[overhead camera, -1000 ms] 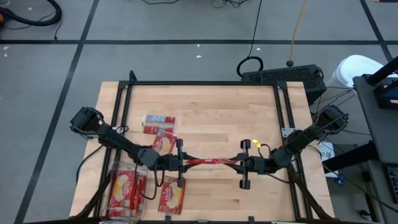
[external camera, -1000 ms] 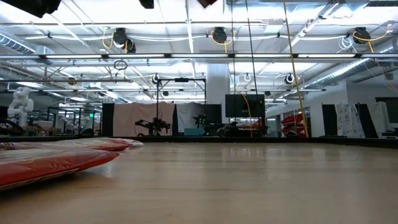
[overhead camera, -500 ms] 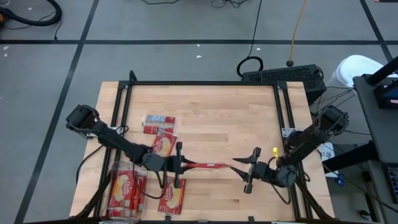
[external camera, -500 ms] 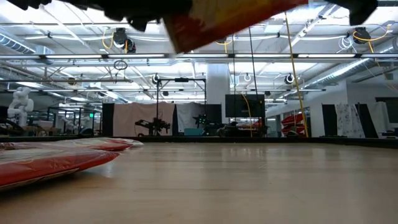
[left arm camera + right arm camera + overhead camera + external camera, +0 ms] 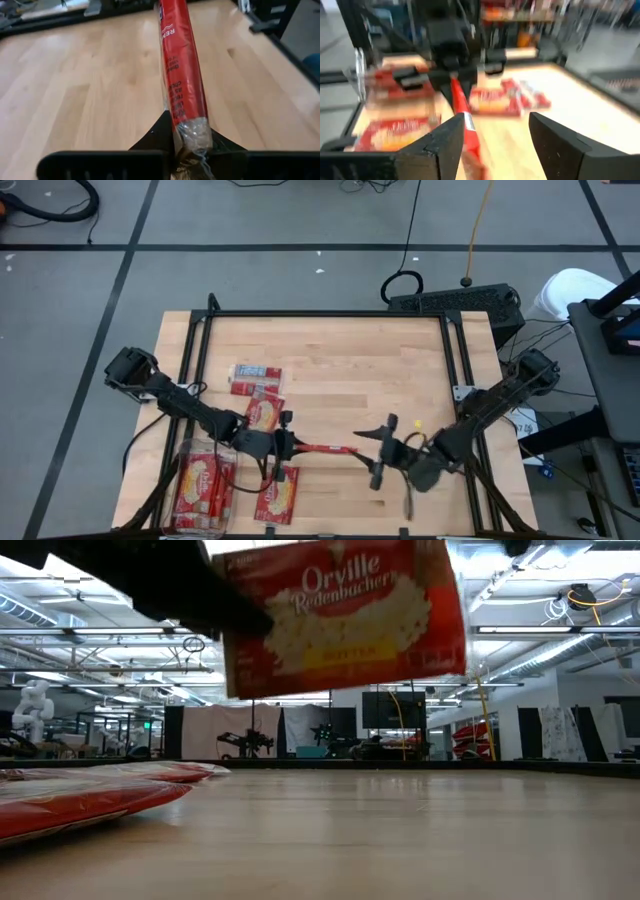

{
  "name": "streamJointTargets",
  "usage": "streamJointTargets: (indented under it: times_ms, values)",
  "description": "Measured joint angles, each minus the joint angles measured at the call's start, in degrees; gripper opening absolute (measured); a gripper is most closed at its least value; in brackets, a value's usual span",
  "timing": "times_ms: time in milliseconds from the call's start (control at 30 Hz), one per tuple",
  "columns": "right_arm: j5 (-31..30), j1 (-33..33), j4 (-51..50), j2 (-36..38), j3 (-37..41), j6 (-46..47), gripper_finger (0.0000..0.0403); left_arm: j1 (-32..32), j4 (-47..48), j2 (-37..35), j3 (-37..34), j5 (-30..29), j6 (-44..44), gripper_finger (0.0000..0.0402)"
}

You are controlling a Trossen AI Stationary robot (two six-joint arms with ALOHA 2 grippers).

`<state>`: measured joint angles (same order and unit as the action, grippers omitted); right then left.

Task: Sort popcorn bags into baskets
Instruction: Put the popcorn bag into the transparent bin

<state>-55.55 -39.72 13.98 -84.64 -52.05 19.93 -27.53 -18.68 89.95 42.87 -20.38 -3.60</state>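
My left gripper is holding the red popcorn bag, and my right gripper will close on its loose end [image 5: 350, 449] [image 5: 471, 141], just past the bag's white label.
A red popcorn bag [image 5: 325, 448] hangs on edge over the table's middle, its yellow popcorn picture [image 5: 345, 615] facing the low view. My left gripper [image 5: 292, 447] is shut on its left end. My right gripper [image 5: 372, 452] stands open just past the bag's free right end; in the right wrist view the bag [image 5: 462, 112] runs close by one finger [image 5: 445, 142], and whether they touch I cannot tell. The see-through basket [image 5: 178, 490] at the near left corner holds red bags lying flat. My left gripper pinches the bag's clear sealed end [image 5: 192, 132] between its two fingers [image 5: 155, 142]. The fingers come nearly level from the table's left and lie along the bag. The bag sticks out ahead of them on edge, lifted clear of the table.
Two red bags [image 5: 255, 378] [image 5: 263, 412] lie flat on the wood behind the left arm, and another [image 5: 278, 495] lies beside the basket at the near edge. In the low view flat bags [image 5: 90, 795] show at the left. The table's right half is bare wood.
My right gripper has opened, let go of the bag's right end, turned, and drawn back a little toward the near edge. The bag, stretched between both grippers before, now hangs from my left gripper alone and has sunk, coming into the low view from above.
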Motion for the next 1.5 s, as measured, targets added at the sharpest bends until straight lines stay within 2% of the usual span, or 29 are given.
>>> streamJointTargets:
  times_ms: [100, 333, 667, 767, 833, 967, 1100, 1267, 1500]
  values:
    - [6.26, 2.91, -7.93, 0.00, -1.82, 5.40, 0.0216, -0.02, 2.74, 0.00, 0.00, 0.02, -0.86, 0.0032]
    - [17.64, 6.93, -12.19, -1.52, -1.89, 5.68, 0.0216, 1.73, 7.61, -0.02, 0.00, 0.15, -3.08, 0.0022]
    - [18.36, 11.94, -10.75, -5.22, -1.89, 3.21, 0.0216, 4.06, 11.09, -0.02, 0.00, -0.07, -4.13, 0.0036]
    - [20.88, 13.92, -9.18, -5.20, -1.89, 1.12, 0.0216, 4.50, 12.31, -0.02, 0.00, -0.04, -4.40, 0.0028]
    - [24.19, 15.77, -7.98, -5.36, -1.89, -0.51, 0.0216, 4.81, 12.92, -0.02, 0.00, -0.05, -4.28, 0.0023]
    - [34.68, 20.56, -7.48, -5.51, -1.89, 0.39, 0.0208, 5.58, 13.07, -0.02, 0.00, -0.04, -4.22, 0.0030]
    - [39.48, 23.42, -8.61, -6.33, -1.87, -1.99, 0.0197, 6.34, 13.18, -0.02, 0.00, -0.04, -4.07, 0.0039]
    - [40.83, 24.38, -9.49, -8.97, -1.79, -3.72, 0.0153, 6.99, 13.42, -0.02, 0.00, -0.04, -4.09, 0.0027]
    - [40.91, 24.25, -8.67, -11.65, -1.80, -5.96, 0.0038, 7.04, 13.18, -0.02, 0.00, -0.06, -4.93, 0.0043]
